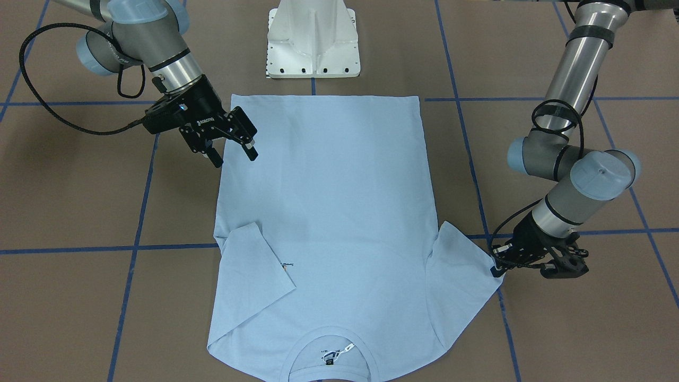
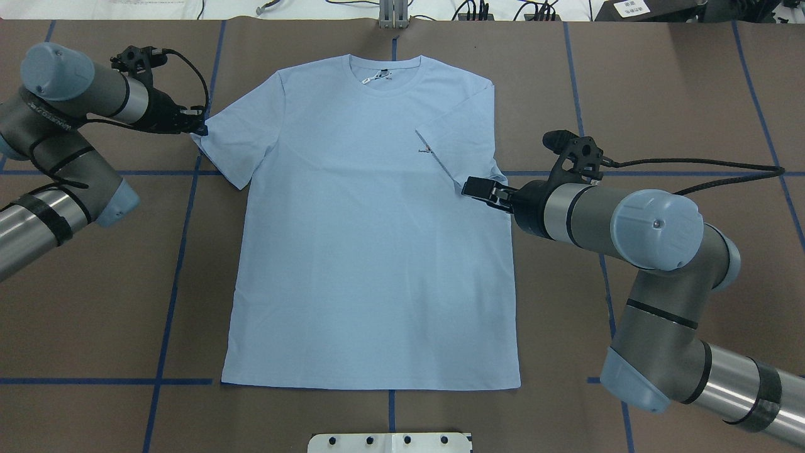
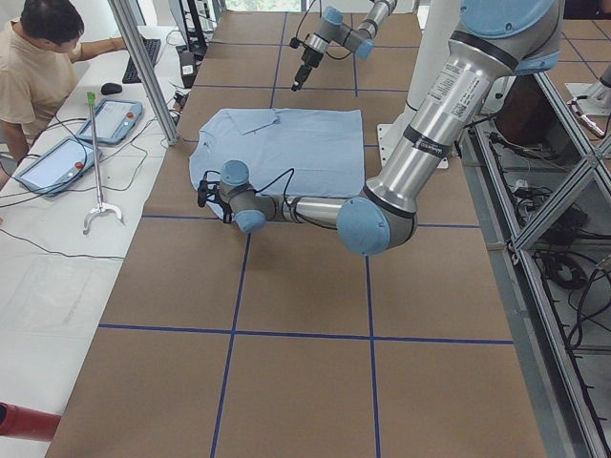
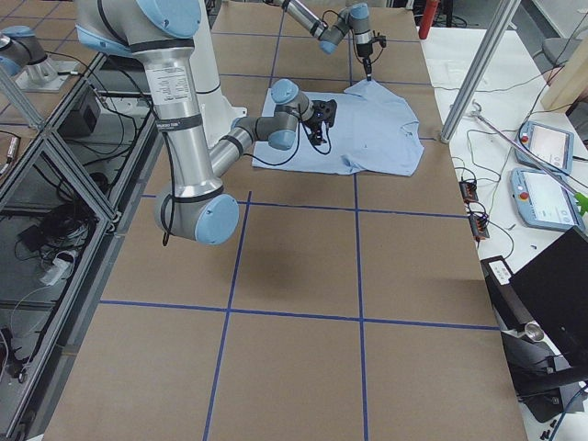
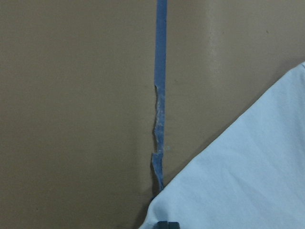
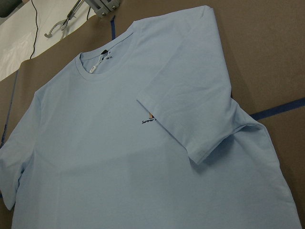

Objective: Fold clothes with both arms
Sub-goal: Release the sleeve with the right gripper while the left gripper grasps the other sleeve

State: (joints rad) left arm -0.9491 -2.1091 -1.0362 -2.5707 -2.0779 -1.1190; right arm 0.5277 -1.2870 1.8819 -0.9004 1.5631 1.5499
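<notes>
I will use my left gripper to let go of the sleeve corner high above the table, so that it falls onto the shirt's chest [image 1: 364, 277], between the small print and the seam of that sleeve.
The light blue T-shirt [image 2: 371, 251] lies flat on the brown table, collar [image 1: 329, 345] away from the robot. One sleeve [image 2: 459, 151] is folded in over the chest and half covers the small print [image 6: 148, 119]. My right gripper [image 1: 236, 159] is open and empty and hovers at the shirt's side edge below that sleeve; it also shows overhead [image 2: 473, 187]. My left gripper [image 2: 200, 129] sits at the outer corner of the other sleeve [image 1: 467, 276], which lies spread flat. It looks shut on that corner [image 5: 164, 214].
The white pedestal base [image 1: 313, 40] stands just behind the shirt's hem. Blue tape lines [image 1: 135, 246] cross the table. An operator [image 3: 38, 67] sits at a side desk with tablets [image 3: 115, 119] beyond the collar end, and a metal pole [image 3: 143, 67] stands there.
</notes>
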